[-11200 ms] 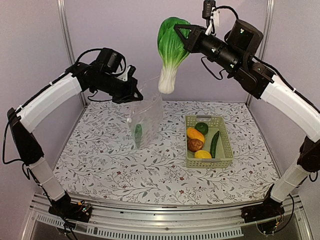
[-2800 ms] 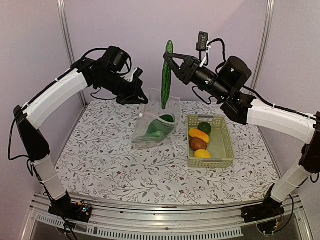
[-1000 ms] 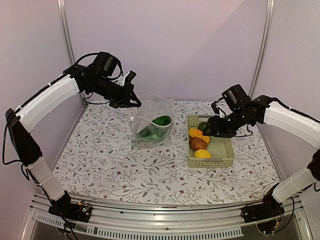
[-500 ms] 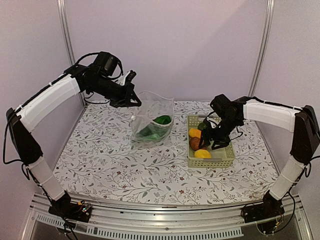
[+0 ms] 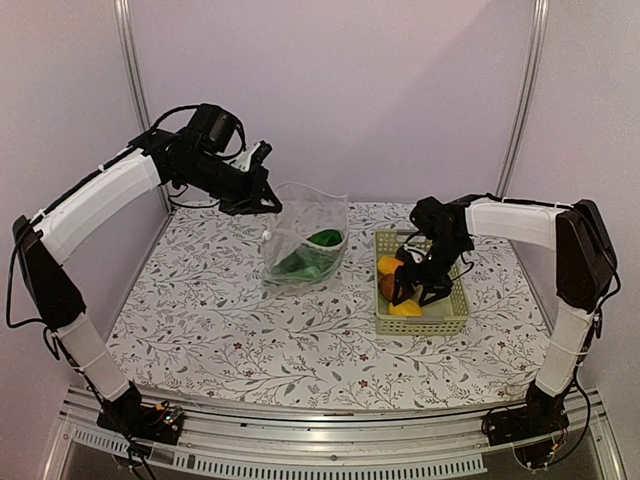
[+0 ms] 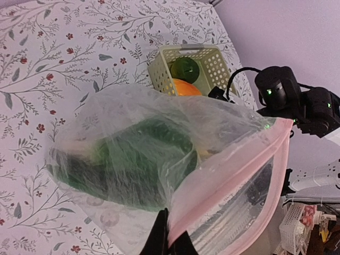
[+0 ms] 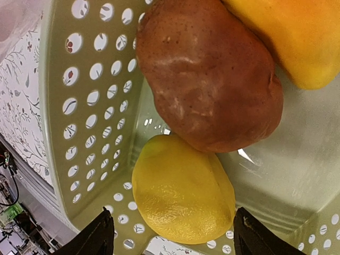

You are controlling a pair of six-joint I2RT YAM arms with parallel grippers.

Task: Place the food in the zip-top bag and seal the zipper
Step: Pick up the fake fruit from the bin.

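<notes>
I will next let my right gripper leave the yellow lemon and close on the sides of the dark green lump (image 5: 414,245) at the basket's far end.
The zip-top bag (image 5: 305,240) hangs open-mouthed over the table, and my left gripper (image 5: 262,205) is shut on its rim. In the left wrist view the gripper (image 6: 169,239) pinches the edge beside the pink zipper (image 6: 234,180), with green food (image 6: 127,159) lying inside the bag. My right gripper (image 5: 410,292) is down in the basket, open. Its fingers (image 7: 98,236) straddle the yellow lemon (image 7: 180,191) without touching it. The brown potato (image 7: 207,74) lies against the lemon, and the orange-yellow oval (image 7: 297,37) is beyond it. A dark green lump (image 6: 184,69) sits at the basket's far end.
The pale green perforated basket (image 5: 452,315) stands right of the bag on the flowered tablecloth (image 5: 200,320). Its walls (image 7: 90,106) close in around my right gripper. Metal frame posts (image 5: 128,70) rise at the back corners.
My right gripper has dropped into the basket and moved forward over the lemon, its jaws spreading wider. The left gripper and bag have stayed put.
</notes>
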